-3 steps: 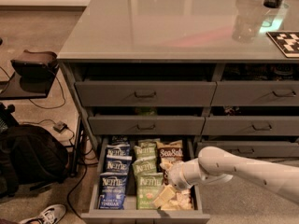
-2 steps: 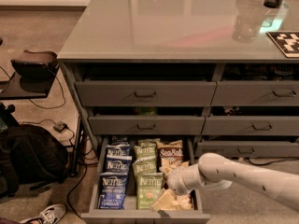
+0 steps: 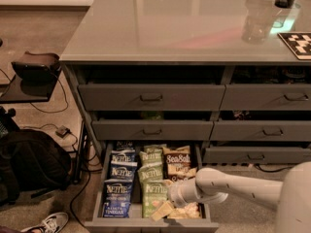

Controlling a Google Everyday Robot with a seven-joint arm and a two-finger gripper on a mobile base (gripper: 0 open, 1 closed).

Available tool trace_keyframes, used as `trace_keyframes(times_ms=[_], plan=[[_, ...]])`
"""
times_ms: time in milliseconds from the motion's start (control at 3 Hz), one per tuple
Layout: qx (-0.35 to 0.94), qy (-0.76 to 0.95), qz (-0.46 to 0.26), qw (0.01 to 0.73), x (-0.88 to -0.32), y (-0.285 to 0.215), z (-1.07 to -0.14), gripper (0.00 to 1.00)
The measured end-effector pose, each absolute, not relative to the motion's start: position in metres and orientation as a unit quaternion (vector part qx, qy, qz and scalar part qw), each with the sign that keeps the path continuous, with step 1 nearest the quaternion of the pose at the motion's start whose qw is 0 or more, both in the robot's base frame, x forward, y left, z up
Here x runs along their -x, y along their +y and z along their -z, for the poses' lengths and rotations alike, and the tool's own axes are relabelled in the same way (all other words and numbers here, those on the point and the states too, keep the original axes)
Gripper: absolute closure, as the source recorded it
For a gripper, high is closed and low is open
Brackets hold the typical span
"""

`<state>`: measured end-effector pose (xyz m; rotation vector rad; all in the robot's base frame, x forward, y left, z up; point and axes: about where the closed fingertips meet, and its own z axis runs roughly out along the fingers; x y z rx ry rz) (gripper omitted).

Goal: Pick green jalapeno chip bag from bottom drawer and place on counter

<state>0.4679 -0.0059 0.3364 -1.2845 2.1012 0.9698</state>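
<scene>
My gripper needs to grip the front green jalapeno chip bag, beside the Sea Salt bags, by its right side (image 3: 167,188).
The bottom drawer (image 3: 149,224) is pulled open below the cabinet. It holds dark blue Kettle bags on the left, three light green jalapeno chip bags down the middle, and brown-and-cream Sea Salt bags on the right. The front green bag (image 3: 154,198) shows a white Kettle logo. My white arm reaches in from the right. My gripper (image 3: 173,195) is low over the drawer, at the right edge of the front green bag and above a Sea Salt bag (image 3: 187,210). The glossy pale grey counter (image 3: 184,23) spans the top.
Closed grey drawers with bar handles (image 3: 151,98) sit above the open one. A black cup and a checkered board (image 3: 297,43) stand on the counter's right. A small black side table (image 3: 24,89), a black backpack (image 3: 29,161) and a shoe (image 3: 46,223) are at the left.
My gripper has moved a little down and to the left, closer to the front green bag. The bags have not visibly moved.
</scene>
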Motion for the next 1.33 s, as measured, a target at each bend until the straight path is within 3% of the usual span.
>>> trace_keyframes(times_ms=[667,1333], plan=[[0.484,0.802,-0.288,0.199,-0.495,0.001,-0.253,0.0],[0.483,0.807,-0.265,0.212,-0.523,0.002,-0.202,0.0]])
